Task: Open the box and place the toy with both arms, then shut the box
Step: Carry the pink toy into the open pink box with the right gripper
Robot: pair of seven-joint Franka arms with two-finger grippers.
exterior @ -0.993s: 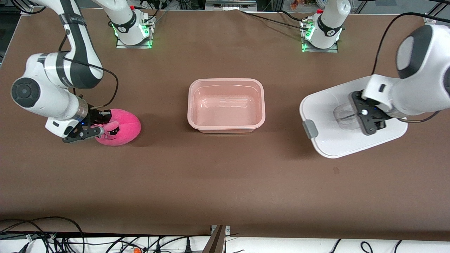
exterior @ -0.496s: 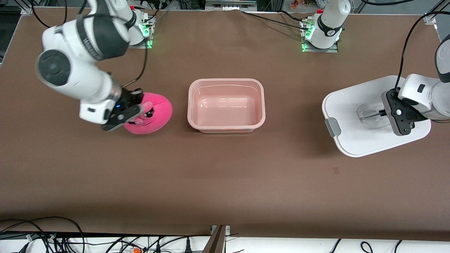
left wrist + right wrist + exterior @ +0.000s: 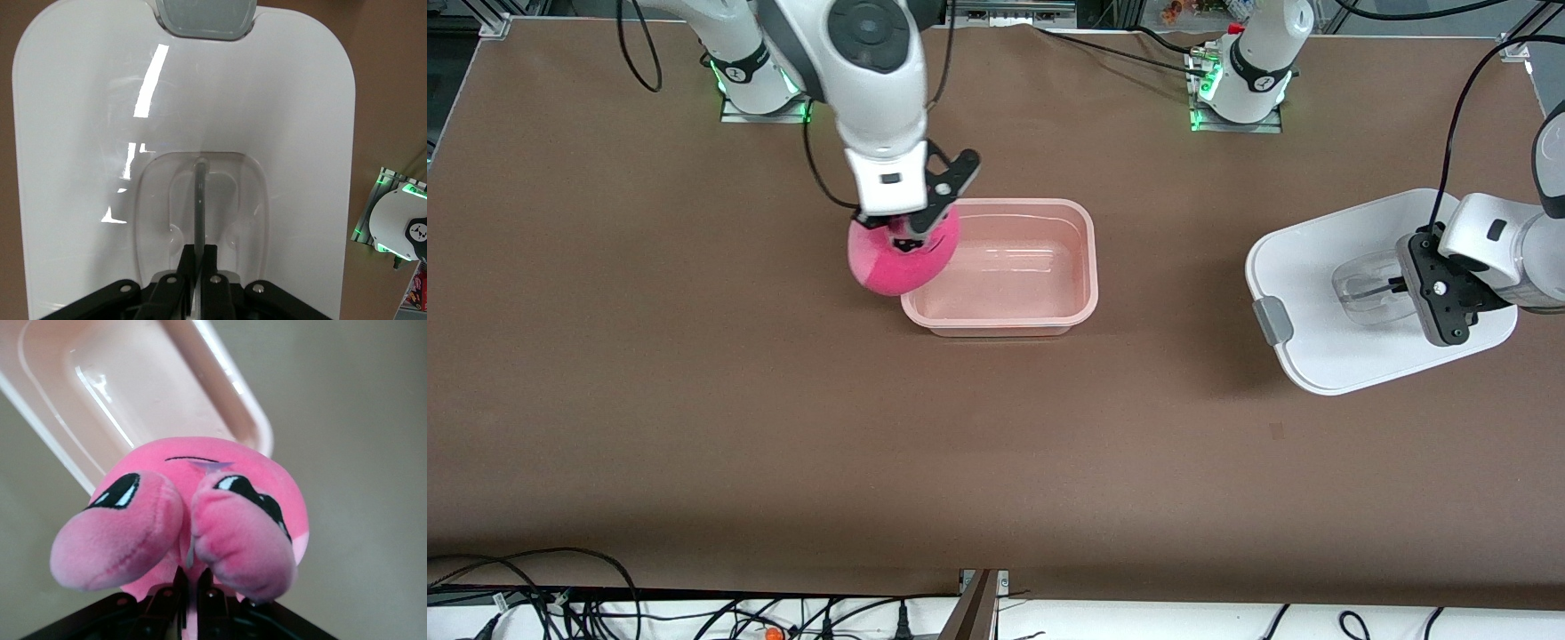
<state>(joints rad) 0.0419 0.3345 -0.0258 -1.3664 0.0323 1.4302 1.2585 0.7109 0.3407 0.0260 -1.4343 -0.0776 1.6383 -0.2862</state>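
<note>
My right gripper will let go of the hot-pink toy in the middle of the open pinkish box (image 3: 1005, 279) (image 3: 119, 377), on its bottom.
The open pinkish box (image 3: 1080, 302) stands mid-table, empty. My right gripper (image 3: 907, 238) is shut on the hot-pink toy (image 3: 889, 267) and holds it in the air over the box's end rim toward the right arm's end. The right wrist view shows the toy (image 3: 200, 500) pinched between its two ears, with the box (image 3: 133, 393) under it. My left gripper (image 3: 1409, 286) is shut on the thin handle (image 3: 199, 200) in the recess of the white lid (image 3: 1316, 356), held toward the left arm's end of the table. The lid (image 3: 80, 133) fills the left wrist view, one grey clip (image 3: 207, 17) showing.
The brown table (image 3: 783, 427) spreads round the box. The two arm bases (image 3: 1240, 84) stand at the table's edge farthest from the front camera. Cables hang along the nearest edge.
My right gripper has carried the toy up and across from the right arm's end of the table to the box's rim. The left gripper with the lid has moved away from the box, toward the left arm's end.
</note>
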